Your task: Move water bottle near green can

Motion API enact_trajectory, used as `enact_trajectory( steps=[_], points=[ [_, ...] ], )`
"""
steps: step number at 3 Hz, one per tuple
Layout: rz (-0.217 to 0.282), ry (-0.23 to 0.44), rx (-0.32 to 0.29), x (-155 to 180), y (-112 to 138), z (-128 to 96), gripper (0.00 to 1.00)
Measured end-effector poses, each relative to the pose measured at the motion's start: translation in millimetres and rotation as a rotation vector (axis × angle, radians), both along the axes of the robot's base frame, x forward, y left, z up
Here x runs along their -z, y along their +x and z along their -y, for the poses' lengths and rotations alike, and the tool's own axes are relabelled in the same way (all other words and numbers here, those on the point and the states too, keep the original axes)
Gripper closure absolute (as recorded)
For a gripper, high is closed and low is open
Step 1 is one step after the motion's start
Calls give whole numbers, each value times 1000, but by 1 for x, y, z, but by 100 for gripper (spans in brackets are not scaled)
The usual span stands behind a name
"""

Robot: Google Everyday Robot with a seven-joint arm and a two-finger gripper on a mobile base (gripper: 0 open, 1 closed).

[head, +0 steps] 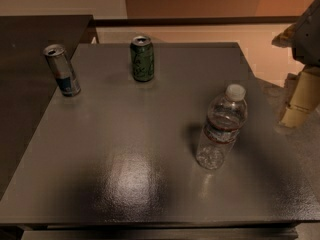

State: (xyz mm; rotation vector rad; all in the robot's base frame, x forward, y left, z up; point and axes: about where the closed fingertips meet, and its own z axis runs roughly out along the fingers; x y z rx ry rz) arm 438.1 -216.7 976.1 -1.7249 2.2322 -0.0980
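The place for my next grip is the water bottle's upper half [226, 115], just below its white cap. Next, I move my gripper there and close it.
The water bottle [221, 127] is clear ribbed plastic with a white cap and a thin dark label band. It stands upright on the grey table [125, 134], right of centre. The green can [142, 58] stands upright near the table's far edge, left of the bottle and well apart from it. My gripper [301, 100] shows as a pale beige part under a grey arm piece at the right edge of the camera view. It is off the table's right side, to the right of the bottle, apart from it and holding nothing that I can see.
A slim silver and blue can [62, 70] stands upright at the table's far left. A dark surface [30, 49] adjoins the table on the left. Pale floor lies beyond the far edge and to the right.
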Motion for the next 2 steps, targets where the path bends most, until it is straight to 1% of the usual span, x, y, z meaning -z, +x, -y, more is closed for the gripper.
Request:
enact_trajectory(
  steps=[1,2],
  points=[
    [0,0,0,0,0,0,0],
    [-9,10,-33,-1,-1,-2,0]
  ],
)
